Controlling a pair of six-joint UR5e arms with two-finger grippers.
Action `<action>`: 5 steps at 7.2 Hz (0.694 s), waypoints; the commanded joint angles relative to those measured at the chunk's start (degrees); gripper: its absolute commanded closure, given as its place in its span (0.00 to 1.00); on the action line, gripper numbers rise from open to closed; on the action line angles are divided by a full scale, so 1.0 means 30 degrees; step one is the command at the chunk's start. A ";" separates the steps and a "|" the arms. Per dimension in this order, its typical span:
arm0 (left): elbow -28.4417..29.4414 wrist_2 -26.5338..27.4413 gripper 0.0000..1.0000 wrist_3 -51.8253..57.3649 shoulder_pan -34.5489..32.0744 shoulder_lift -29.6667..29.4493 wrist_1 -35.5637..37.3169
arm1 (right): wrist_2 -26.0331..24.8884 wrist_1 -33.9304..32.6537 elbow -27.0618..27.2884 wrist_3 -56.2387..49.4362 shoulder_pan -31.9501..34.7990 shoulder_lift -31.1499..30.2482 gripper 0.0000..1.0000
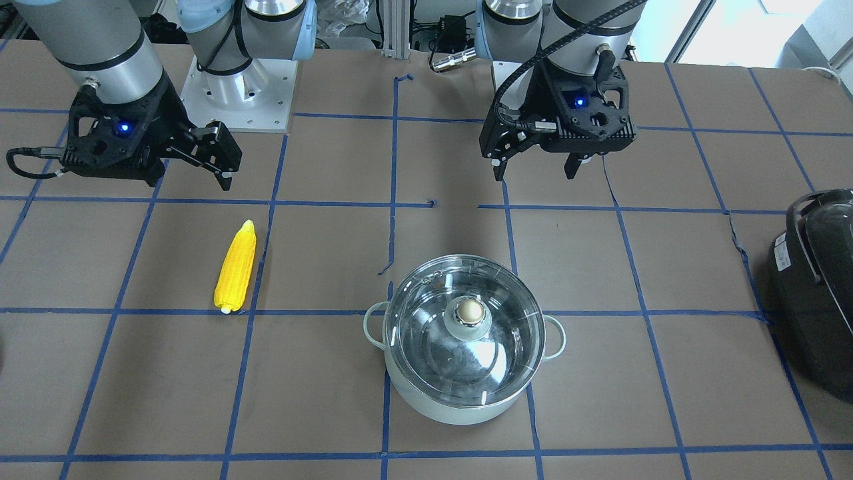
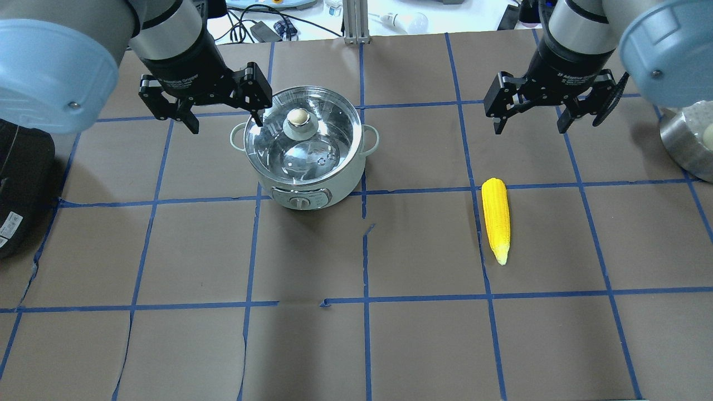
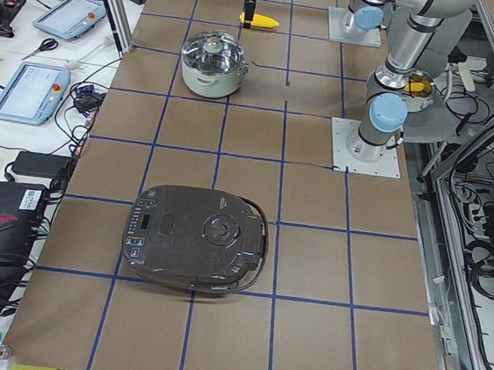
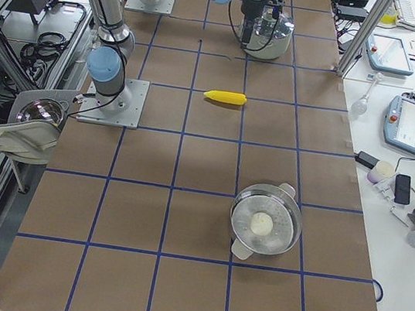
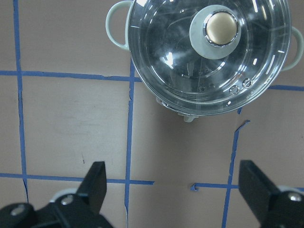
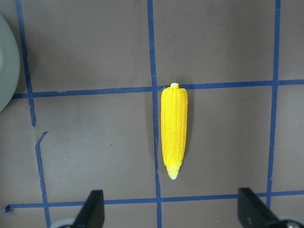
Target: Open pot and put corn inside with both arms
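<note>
I will next bring my right gripper down to the yellow corn's middle point(image 1: 236, 269) point(image 6: 174, 130) and close it there, between the corn's thick stem end and its narrow end.
The pale mint-green pot point(image 2: 312, 186) stands on the table with its glass lid point(image 2: 312, 139) on, beige knob point(image 2: 297, 117) up. It also shows in the front view point(image 1: 460, 407) and at the top of the left wrist view point(image 5: 116, 23). The yellow corn point(image 2: 495, 219) lies flat on the paper, apart from the pot, and also shows in the front view point(image 1: 235, 267) and the right wrist view point(image 6: 174, 135). My left gripper point(image 2: 226, 127) is open and empty, raised beside the pot on the robot's side point(image 1: 536, 173). My right gripper point(image 2: 529, 130) is open and empty, raised short of the corn point(image 6: 172, 211).
A large black appliance point(image 1: 816, 280) sits at the table's end on my left side and shows in the overhead view point(image 2: 19, 189). A steel bowl point(image 2: 688, 139) stands at the far right. Blue tape lines grid the brown paper.
</note>
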 commanded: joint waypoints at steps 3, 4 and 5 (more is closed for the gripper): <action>-0.0001 0.0000 0.00 0.0263 0.0058 -0.0072 0.0028 | -0.0553 -0.0170 0.0044 0.0188 -0.0146 0.0586 0.00; -0.0001 0.0000 0.00 0.1048 0.0059 -0.0072 0.0057 | -0.1660 -0.0257 0.0073 0.0276 -0.0147 0.0764 0.00; -0.0001 -0.0029 0.00 0.1056 0.0030 -0.0101 0.0086 | -0.2019 -0.1070 0.0073 0.0364 -0.0147 0.1288 0.00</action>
